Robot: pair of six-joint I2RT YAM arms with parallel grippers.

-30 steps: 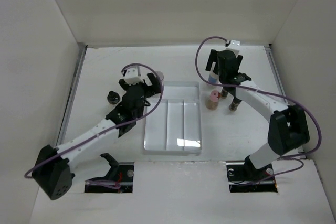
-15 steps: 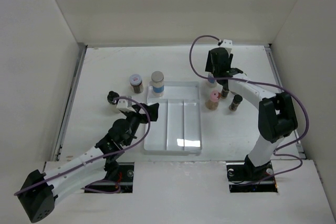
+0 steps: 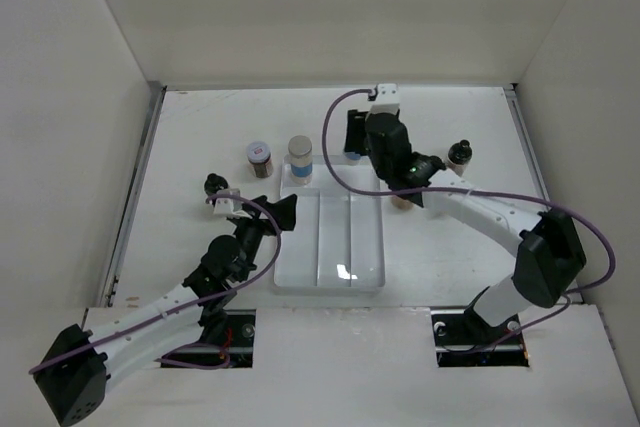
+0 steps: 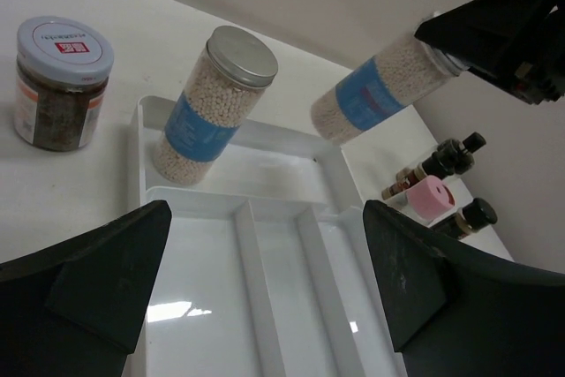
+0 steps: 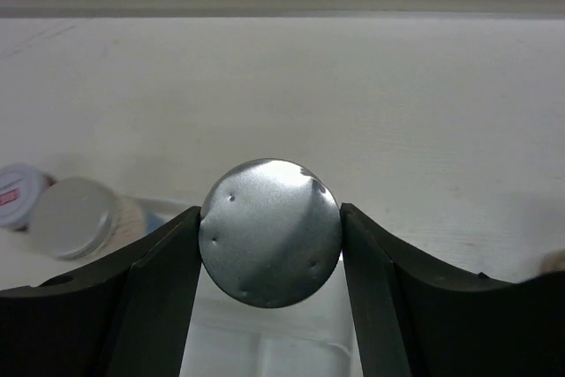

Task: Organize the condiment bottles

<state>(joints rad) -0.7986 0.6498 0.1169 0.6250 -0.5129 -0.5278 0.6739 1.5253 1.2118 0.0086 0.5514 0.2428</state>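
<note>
My left gripper is going next to the brown jar beside the white tray, where it will close on the jar's white lid (image 3: 258, 150) (image 4: 65, 52).
My right gripper (image 3: 355, 139) is shut on a grey-lidded clear jar (image 4: 380, 94) with a blue label, held tilted in the air over the back edge of the white tray (image 3: 330, 265). Its lid (image 5: 270, 232) fills the gap between the fingers. A second grey-lidded jar (image 3: 300, 159) stands in the tray's back left corner. A brown jar with a white lid (image 3: 259, 157) and a small black-capped bottle (image 3: 213, 185) stand left of the tray. A pink-capped bottle (image 4: 430, 196) and black-capped bottles (image 4: 450, 154) stand to its right. My left gripper (image 3: 265, 215) hangs open over the tray's left side.
White walls close in the table on three sides. One black-capped bottle (image 3: 459, 153) stands apart at the right. The right forearm (image 3: 470, 205) crosses above the bottles right of the tray.
My right gripper closed on the blue-label jar and carried it left, from the group right of the tray to above its back edge. The left arm pulled back toward me, still open.
</note>
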